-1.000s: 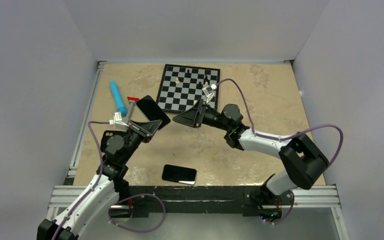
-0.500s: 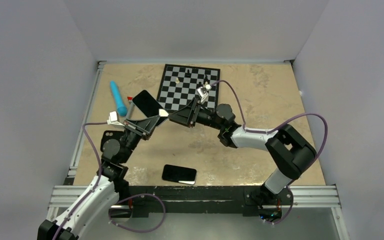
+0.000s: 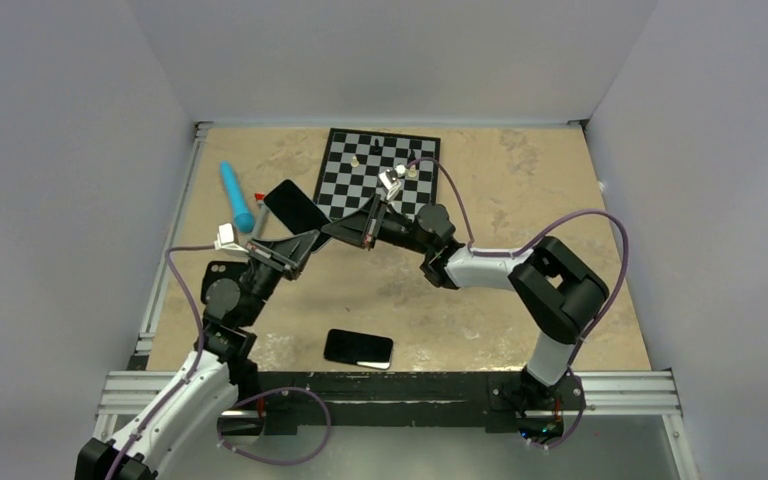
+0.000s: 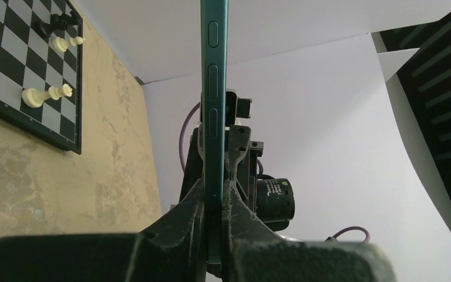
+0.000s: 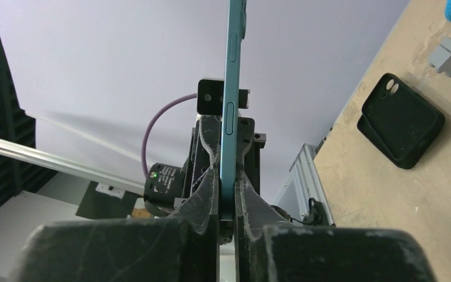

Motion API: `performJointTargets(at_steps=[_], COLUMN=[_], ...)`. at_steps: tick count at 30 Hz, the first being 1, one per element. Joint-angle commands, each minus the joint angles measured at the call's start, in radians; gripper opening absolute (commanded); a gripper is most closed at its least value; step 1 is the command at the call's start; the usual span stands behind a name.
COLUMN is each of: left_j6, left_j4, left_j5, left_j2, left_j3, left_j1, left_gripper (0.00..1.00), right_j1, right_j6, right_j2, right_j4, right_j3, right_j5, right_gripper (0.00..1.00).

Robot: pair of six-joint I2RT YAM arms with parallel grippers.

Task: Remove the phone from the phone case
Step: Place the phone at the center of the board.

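Next, I let go of the phone with my right gripper on the bare table [image 3: 361, 313] just behind the other phone near the front edge.
The phone [image 3: 295, 207], a thin dark slab with a teal edge, is held in the air over the left middle of the table. My left gripper [image 3: 305, 243] is shut on its lower corner, and my right gripper [image 3: 337, 232] is shut on it from the right side. The left wrist view shows the phone edge [image 4: 214, 88] rising from the left gripper [image 4: 216, 197], with the other arm's wrist behind it. In the right wrist view the phone [image 5: 233, 76] stands edge-on in the right gripper [image 5: 228, 176]. The black phone case [image 3: 358, 348] lies flat near the left edge, its camera cut-out visible [image 5: 400, 119].
A chessboard [image 3: 380, 175] with a few pieces lies at the back centre, just behind the right gripper. A blue cylinder [image 3: 237, 195] and a small grey and red tool [image 3: 261, 203] lie at the back left. White walls close in on three sides.
My right arm has reached left to the phone and its jaws have shut on the phone's edge. The left gripper kept its hold, shifting the phone slightly left and back.
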State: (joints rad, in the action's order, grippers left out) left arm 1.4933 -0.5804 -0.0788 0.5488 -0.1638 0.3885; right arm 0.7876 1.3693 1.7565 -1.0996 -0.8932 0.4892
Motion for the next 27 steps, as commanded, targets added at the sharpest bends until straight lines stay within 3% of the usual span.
performJointTargets(at_steps=[1,3,5,6,7,11,13,15,17,20,27], left_j6=[0.03,0.038,0.019,-0.009,-0.052,-0.284,-0.385,-0.479,-0.593,-0.662,-0.682], left_j4=[-0.053,0.012,0.135,0.23,0.347,0.953,1.15,1.232,1.227,1.191,1.163], left_j5=[-0.026,-0.033,-0.042,-0.049,-0.05,0.06,0.165,0.239,0.256,0.254,0.219], left_j2=[-0.036,-0.054,-0.09,-0.127,-0.156,-0.205,-0.201,-0.205,-0.222,-0.245,-0.235], left_j3=[-0.009,-0.006,-0.023,-0.044,-0.077,-0.294,-0.384,-0.436,-0.455,-0.457,-0.476], left_j1=[0.0,0.001,0.001,0.001,0.001,0.001,0.001,0.001,0.001,0.001,0.001], left_gripper=[0.13,0.42,0.8,0.94,1.0,1.0,1.0,1.0,1.0,0.98,0.96], right_j1=[0.0,-0.014,-0.048,-0.072,-0.102,-0.213,-0.244,-0.247,-0.241,-0.248,-0.241], right_j6=[0.017,0.017,-0.007,-0.019,-0.037,-0.248,-0.511,-0.927,-1.19,-1.329,-1.301], right_j2=[0.01,0.006,-0.006,-0.014,-0.021,-0.041,-0.067,-0.096,-0.097,-0.128,-0.126], right_j4=[-0.099,-0.128,-0.106,-0.102,-0.095,0.152,0.484,0.958,1.238,1.28,1.114], right_j3=[-0.026,0.002,0.033,0.053,0.071,0.064,0.029,-0.062,-0.099,-0.035,0.105], right_j5=[0.002,0.007,0.033,0.052,0.083,0.327,0.428,0.409,0.375,0.405,0.479], right_gripper=[0.0,0.0,0.0,0.0,0.0,0.0,0.0,0.0,0.0,0.0,0.0])
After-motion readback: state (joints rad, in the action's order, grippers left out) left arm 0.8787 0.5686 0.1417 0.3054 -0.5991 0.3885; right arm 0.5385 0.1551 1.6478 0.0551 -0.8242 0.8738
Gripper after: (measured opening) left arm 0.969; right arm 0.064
